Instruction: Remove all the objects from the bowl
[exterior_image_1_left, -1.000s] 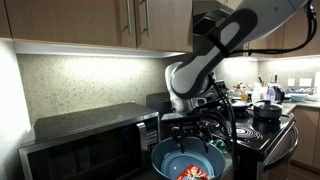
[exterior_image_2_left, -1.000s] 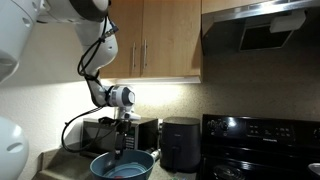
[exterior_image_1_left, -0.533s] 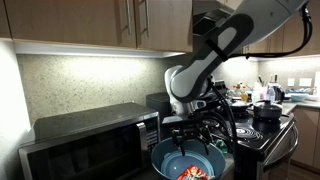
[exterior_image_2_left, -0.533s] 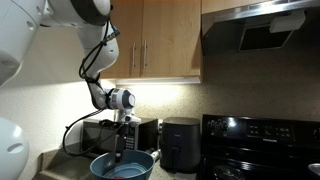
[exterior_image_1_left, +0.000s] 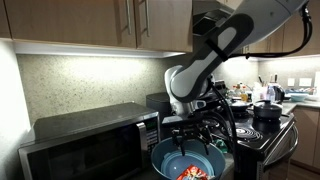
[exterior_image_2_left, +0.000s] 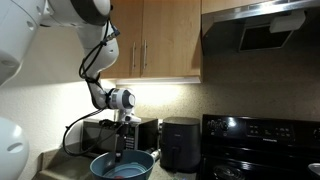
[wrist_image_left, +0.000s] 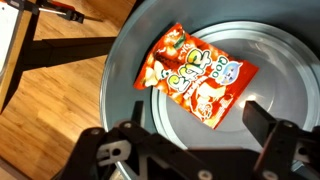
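Observation:
Next, my gripper grabs the lettered middle (exterior_image_1_left: 193, 173) (wrist_image_left: 198, 77) of the red-orange packet, pinching it together from the bottom of the blue bowl.
The large blue bowl (exterior_image_1_left: 187, 162) with a teal rim sits on the counter; it shows in both exterior views (exterior_image_2_left: 123, 165) and fills the wrist view (wrist_image_left: 270, 60). One red-orange crinkly packet (wrist_image_left: 195, 77) lies flat on the bowl's bottom; it also shows as a red patch in an exterior view (exterior_image_1_left: 194, 173). My gripper (wrist_image_left: 195, 128) hangs open just above the bowl, its two fingers spread on either side of the packet's lower edge, holding nothing. A green packet lies on the counter beside the bowl.
A black microwave (exterior_image_1_left: 85, 140) stands beside the bowl. A black air fryer (exterior_image_2_left: 180, 142) and a black stove (exterior_image_2_left: 260, 150) with a dark pot (exterior_image_1_left: 266, 111) stand further along. Wooden cabinets (exterior_image_2_left: 165, 40) hang overhead. A wooden surface with a black stand (wrist_image_left: 50, 45) lies beside the bowl.

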